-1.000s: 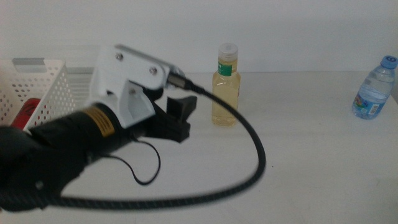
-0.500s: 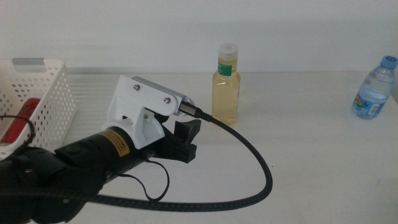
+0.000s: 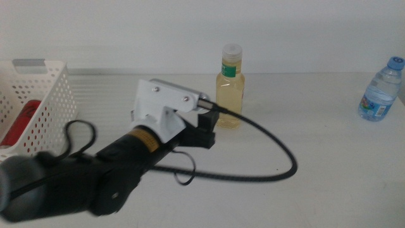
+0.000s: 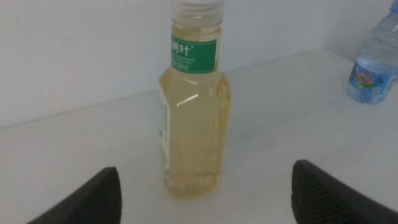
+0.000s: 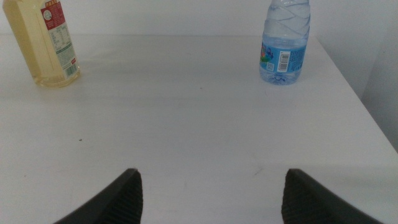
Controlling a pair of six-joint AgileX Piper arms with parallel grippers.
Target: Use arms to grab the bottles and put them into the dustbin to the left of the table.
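I will close my left gripper around the middle of the yellow bottle's body (image 3: 230, 95) (image 4: 194, 123), below the green band on the neck of the bottle.
A clear bottle of pale yellow liquid (image 3: 229, 88) with a white cap and green neck band stands upright at the back middle of the table (image 3: 316, 158). My left gripper (image 3: 205, 131) sits just in front of it on its left side. In the left wrist view the yellow bottle (image 4: 193, 118) stands centred ahead of the open left gripper (image 4: 208, 199), not between the jaws. A small blue-capped water bottle (image 3: 380, 92) stands at the far right. The white perforated basket (image 3: 44, 95) on the left holds a red can (image 3: 19, 123). My right gripper (image 5: 217, 199) is open and empty over bare table.
The left arm's thick black cable (image 3: 272, 171) loops across the table's middle. The right wrist view shows the yellow bottle (image 5: 46, 43), the water bottle (image 5: 285, 43) and the table's right edge (image 5: 367, 118). The right arm is out of the middle view.
My left arm has swung rightward from beside the basket, bringing its open gripper close to the yellow bottle. The bottles have not moved.
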